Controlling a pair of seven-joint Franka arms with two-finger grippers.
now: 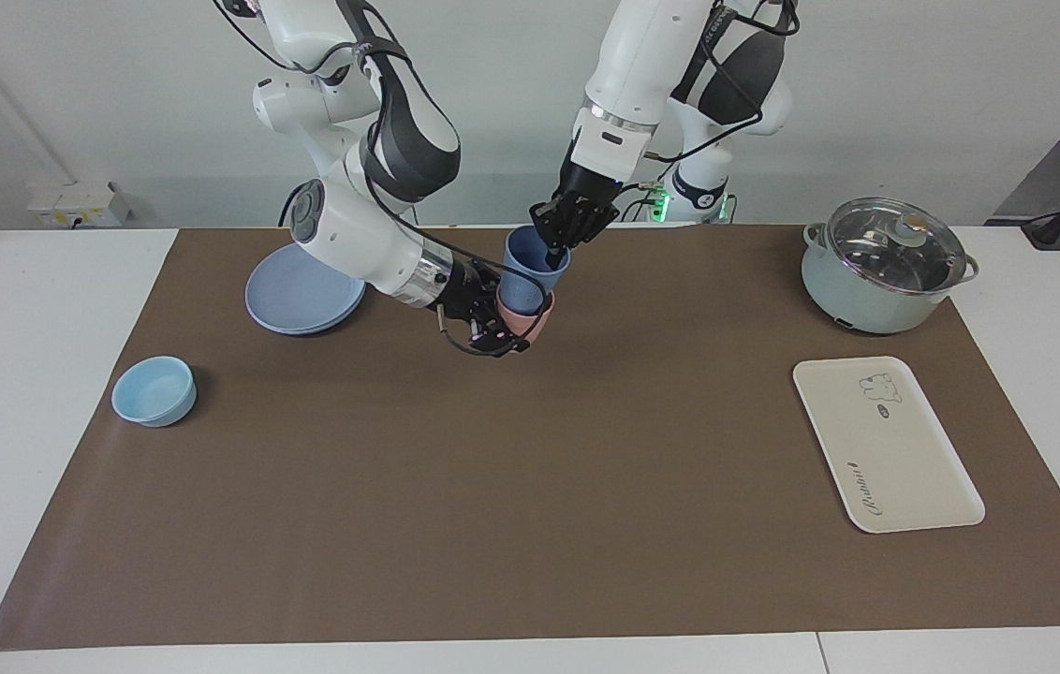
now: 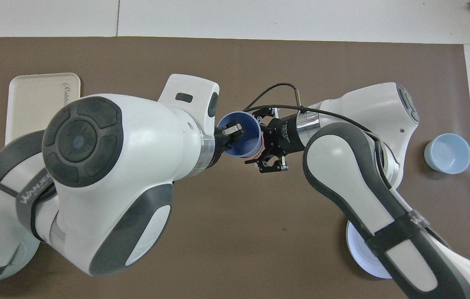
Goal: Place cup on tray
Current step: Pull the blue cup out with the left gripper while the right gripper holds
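Next, my right gripper releases the pink cup, now held well above the mat, on the mat [image 2: 364,130] near the light-blue bowl, on the bowl's tray side.
The periwinkle-blue cup [image 1: 530,267] is nested in a pink cup [image 1: 533,322] and stands tilted, raised partway out of it. My left gripper [image 1: 556,245] is shut on the blue cup's rim, one finger inside it; it also shows in the overhead view [image 2: 231,132] over the cup [image 2: 246,144]. My right gripper [image 1: 500,328] is shut on the pink cup and holds it well above the mat; it shows in the overhead view too [image 2: 267,150]. The cream tray [image 1: 886,445] lies flat toward the left arm's end; my left arm partly hides it in the overhead view [image 2: 37,97].
A pale green pot with a glass lid [image 1: 886,267] stands nearer to the robots than the tray. A round blue plate [image 1: 303,295] and a light-blue bowl [image 1: 154,390] lie toward the right arm's end. The bowl shows in the overhead view [image 2: 447,153].
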